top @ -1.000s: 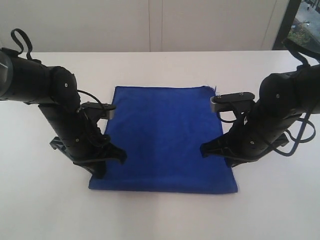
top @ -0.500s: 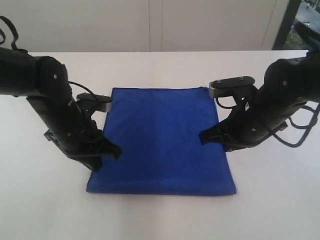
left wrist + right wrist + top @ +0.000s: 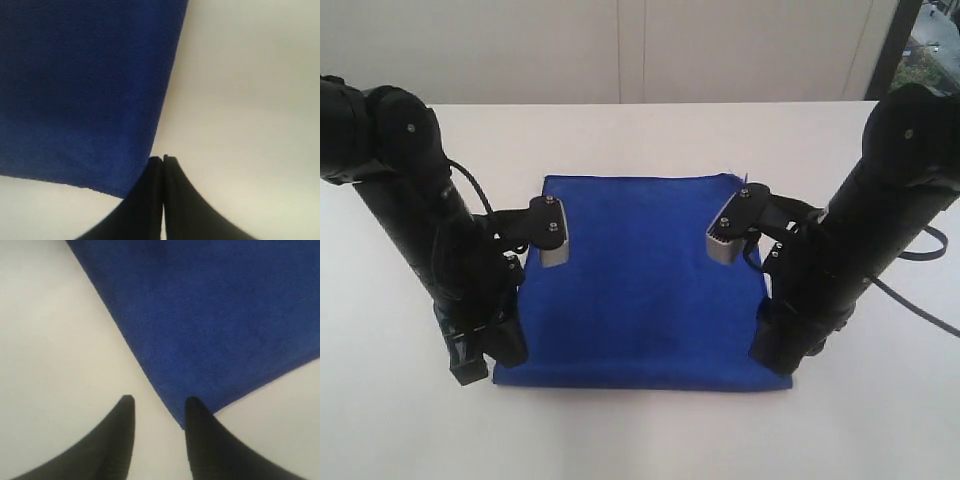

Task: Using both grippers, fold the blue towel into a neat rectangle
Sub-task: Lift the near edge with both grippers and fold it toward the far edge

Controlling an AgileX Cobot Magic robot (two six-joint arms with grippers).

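My left gripper will open and pinch the towel's near corner (image 3: 502,378) before folding, as its fingers stand shut and empty beside the blue towel's edge.
The blue towel (image 3: 642,280) lies flat on the white table as a rough square, with a small thread at its far right corner. My left gripper (image 3: 470,368) points down at the towel's near left corner; its jaws are shut, tips (image 3: 163,159) hovering just beside the towel's edge (image 3: 90,100) with nothing between them. My right gripper (image 3: 772,358) points down at the near right corner. Its jaws stand open (image 3: 159,402), one finger over the towel's corner (image 3: 210,325), the other over bare table.
The white table (image 3: 640,430) extends all around the towel. A pale wall stands behind it, and a dark window frame (image 3: 895,45) shows at the far right.
Both arms have swung upright and raised their grippers toward the towel's near corners. The right gripper's jaws have opened. The towel has stayed in place.
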